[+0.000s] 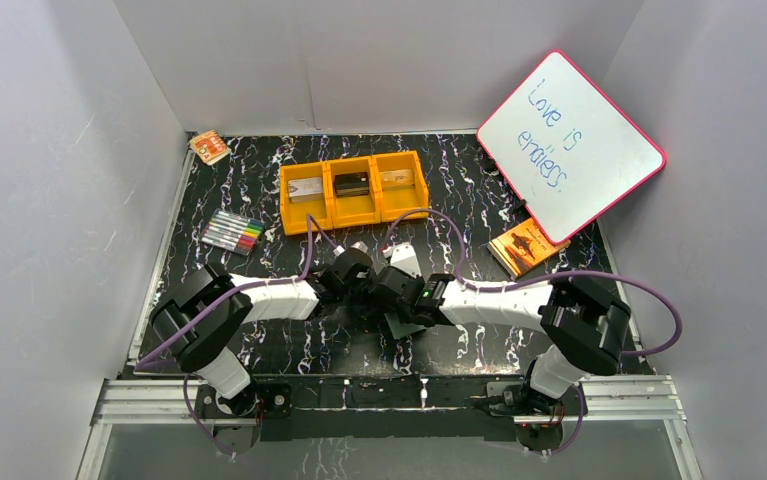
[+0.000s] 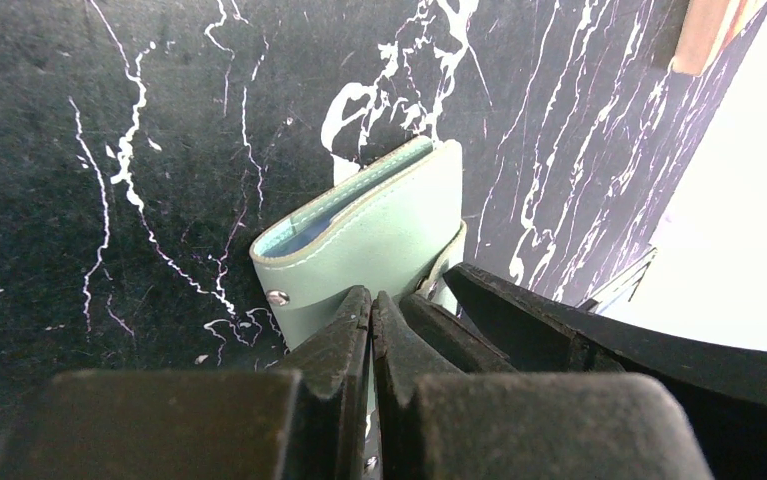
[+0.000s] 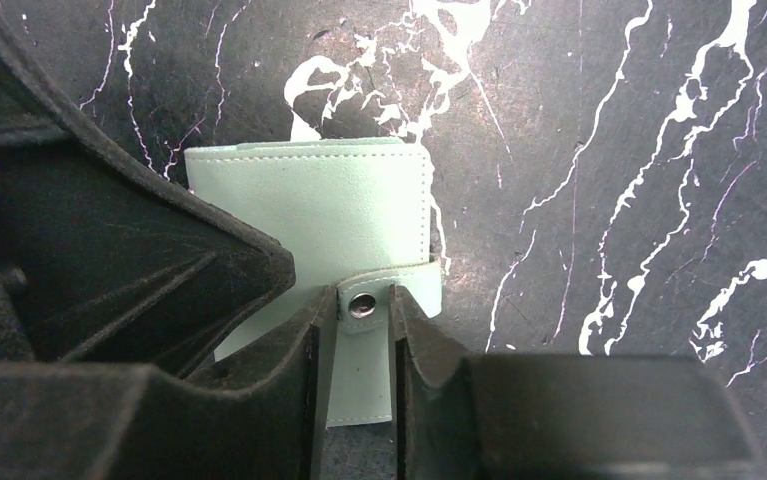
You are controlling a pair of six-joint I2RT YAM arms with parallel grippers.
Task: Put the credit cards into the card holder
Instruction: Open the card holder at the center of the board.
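Note:
The tab lies across the card holder's cover, so the robot's right gripper needs to pull the tab clear before its left gripper takes the cover's edge (image 3: 426, 205) to open it.
The card holder (image 2: 379, 235) is a grey-green folded wallet lying closed on the black marbled table. It also shows in the right wrist view (image 3: 309, 210). In the top view both grippers hide it. My left gripper (image 2: 371, 305) is shut, its tips down on the wallet's cover beside a snap stud. My right gripper (image 3: 363, 296) is open by a narrow gap, its tips on either side of the snap on the wallet's tab (image 3: 399, 285). The credit cards lie in the orange tray (image 1: 309, 226): silver-grey (image 1: 305, 188), black (image 1: 351, 184), tan (image 1: 396, 178).
A pink-framed whiteboard (image 1: 571, 145) leans at the back right with an orange booklet (image 1: 527, 246) below it. Coloured markers (image 1: 232, 233) lie at the left and an orange patterned packet (image 1: 209, 147) at the back left corner. White walls enclose the table.

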